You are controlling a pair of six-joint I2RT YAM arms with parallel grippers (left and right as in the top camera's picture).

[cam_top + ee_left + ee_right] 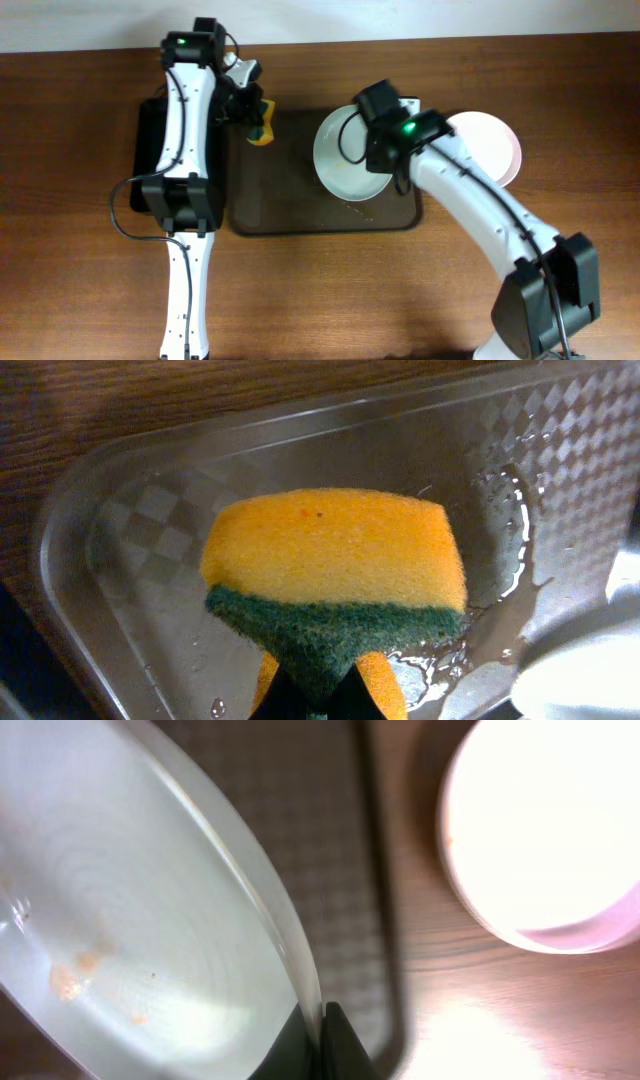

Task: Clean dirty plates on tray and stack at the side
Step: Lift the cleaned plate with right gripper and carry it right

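My right gripper should set the smeared white plate down and release it on top of the other white plate [476, 150] [565, 820] next to the brown tray.
My right gripper [318, 1050] is shut on the rim of a white plate [130, 940] with orange smears and holds it tilted over the dark brown tray [290, 200]. The same plate shows in the overhead view [340, 160]. Another white plate [490, 140] lies on the table to the right of the tray, bright in the right wrist view [545, 830]. My left gripper [315, 700] is shut on a yellow sponge with a green pad [335, 570] over the wet left end of the tray [150, 540]. The sponge shows in the overhead view [260, 128].
A smaller black tray [150, 150] lies left of the brown tray, mostly under my left arm. Water pools on the brown tray [500, 560]. Bare wooden table [330, 290] lies in front.
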